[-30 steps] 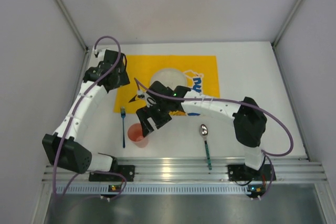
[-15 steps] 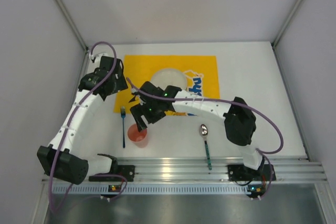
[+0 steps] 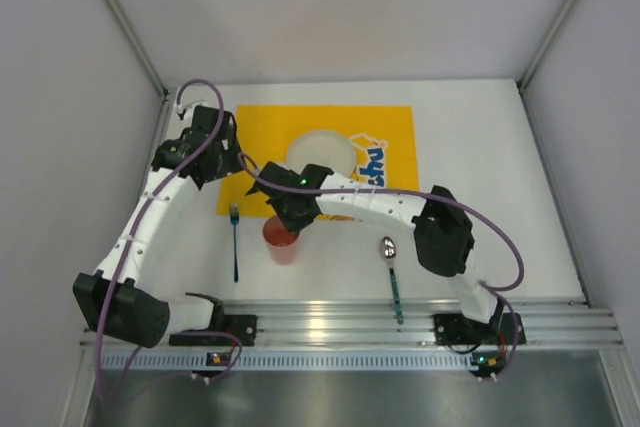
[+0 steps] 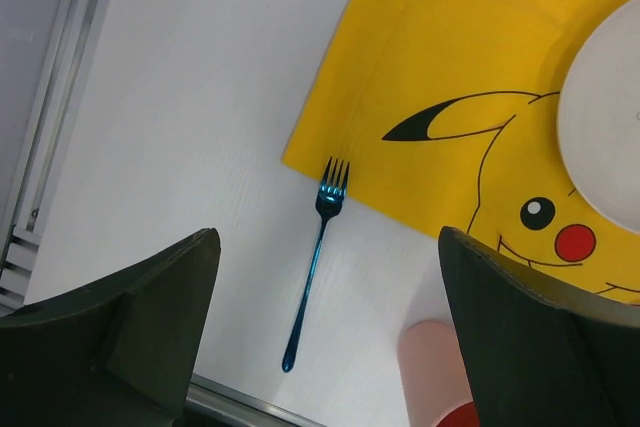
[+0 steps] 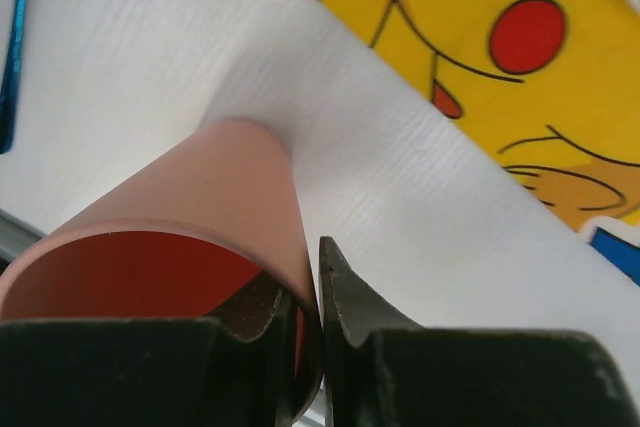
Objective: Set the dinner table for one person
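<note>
The robot's right gripper needs to set the pink cup, which stands just below the placemat now, down on the yellow placemat's far corner (image 3: pixel 387 132), just past the blue letters.
A pink cup with a red inside (image 3: pixel 283 244) stands on the white dinner table (image 3: pixel 480 147) just below the yellow placemat (image 3: pixel 270 132). My right gripper (image 3: pixel 290 219) is shut on the cup's rim (image 5: pixel 200 207), one finger inside the wall and one outside (image 5: pixel 312 287). A white plate (image 3: pixel 322 152) lies on the placemat. The blue fork (image 3: pixel 235 242) lies left of the cup, and the spoon (image 3: pixel 391 265) lies to its right. My left gripper (image 3: pixel 215 152) hangs open and empty over the table's left side, with the fork (image 4: pixel 312 267) below it.
The aluminium rail (image 3: pixel 340 322) runs along the table's near edge, in front of both arm bases. White walls and frame posts (image 3: pixel 120 17) close in the left, right and back. The right arm's purple cable (image 3: pixel 500 227) loops above the spoon.
My right gripper came down over the cup and shut on its rim. The cup has shifted a little right and toward the placemat. The left arm drew slightly left.
</note>
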{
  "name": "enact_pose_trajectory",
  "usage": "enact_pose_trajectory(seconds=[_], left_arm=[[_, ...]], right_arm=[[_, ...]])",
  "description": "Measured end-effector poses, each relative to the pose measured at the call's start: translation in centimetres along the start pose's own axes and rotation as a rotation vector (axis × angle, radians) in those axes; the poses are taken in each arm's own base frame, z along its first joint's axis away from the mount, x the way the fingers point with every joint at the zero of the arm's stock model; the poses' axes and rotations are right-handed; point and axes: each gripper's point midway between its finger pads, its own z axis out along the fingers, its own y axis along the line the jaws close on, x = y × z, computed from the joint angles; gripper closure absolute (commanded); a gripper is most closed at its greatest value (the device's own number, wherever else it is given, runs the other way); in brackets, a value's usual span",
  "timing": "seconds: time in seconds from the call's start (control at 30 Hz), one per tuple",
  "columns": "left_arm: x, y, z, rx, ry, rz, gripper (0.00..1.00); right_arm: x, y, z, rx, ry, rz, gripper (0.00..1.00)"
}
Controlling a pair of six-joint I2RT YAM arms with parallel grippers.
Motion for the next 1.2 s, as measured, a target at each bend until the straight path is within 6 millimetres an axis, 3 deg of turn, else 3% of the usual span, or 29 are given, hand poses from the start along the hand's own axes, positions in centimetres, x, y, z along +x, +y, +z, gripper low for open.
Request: enact_pose_trajectory(seconds=[0.1, 0.2, 0.27, 0.33, 0.47, 0.5, 0.57, 0.67, 0.83, 0.9, 0.93, 0.97, 1.0, 1.2], left_arm=[[0.0, -0.5, 0.0, 0.028, 0.006, -0.002, 0.03], [0.3, -1.1, 0.1, 0.057, 0.012, -0.005, 0.04], [0.9, -1.3, 0.3, 0.073, 0.029, 0.001, 0.03], [2.1, -1.6, 0.8, 0.089, 0.062, 0.013, 0.04], [4.7, -1.9, 1.6, 0.115, 0.138, 0.041, 0.04], [5.1, -1.9, 1.7, 0.12, 0.151, 0.045, 0.04], [5.9, -2.0, 1.9, 0.126, 0.172, 0.053, 0.04], [6.7, -2.1, 2.1, 0.134, 0.197, 0.06, 0.05], [7.3, -2.8, 2.8, 0.15, 0.231, 0.066, 0.06], [7.8, -3.0, 3.2, 0.149, 0.254, 0.073, 0.06], [8.0, -3.1, 3.4, 0.147, 0.266, 0.077, 0.06], [8.1, -3.1, 3.5, 0.147, 0.272, 0.079, 0.07], [8.2, -3.1, 3.6, 0.146, 0.276, 0.081, 0.06], [8.3, -3.1, 3.6, 0.144, 0.279, 0.079, 0.05]], right_arm=[[-0.9, -2.7, -1.0, 0.076, -0.017, 0.003, 1.0], [-3.5, -8.1, -2.6, 0.149, -0.055, 0.076, 1.0], [-5.8, -13.6, -3.6, 0.195, -0.092, 0.181, 1.0], [-7.9, -20.7, -4.7, 0.257, -0.137, 0.311, 1.0], [-9.9, -35.0, -7.5, 0.398, -0.224, 0.545, 1.0], [-10.1, -37.7, -8.0, 0.425, -0.246, 0.591, 1.0], [-10.2, -41.2, -8.2, 0.453, -0.261, 0.647, 1.0], [-10.6, -43.4, -6.6, 0.456, -0.26, 0.679, 1.0], [-9.5, -43.3, -1.4, 0.412, -0.174, 0.707, 0.98], [-9.5, -43.1, -0.7, 0.395, -0.17, 0.72, 0.72], [-9.6, -43.2, -0.7, 0.393, -0.177, 0.73, 0.52], [-9.7, -43.1, -0.7, 0.385, -0.18, 0.744, 0.25], [-9.7, -43.0, -0.6, 0.382, -0.179, 0.752, 0.16], [-10.2, -42.6, -0.5, 0.349, -0.188, 0.753, 0.11]])
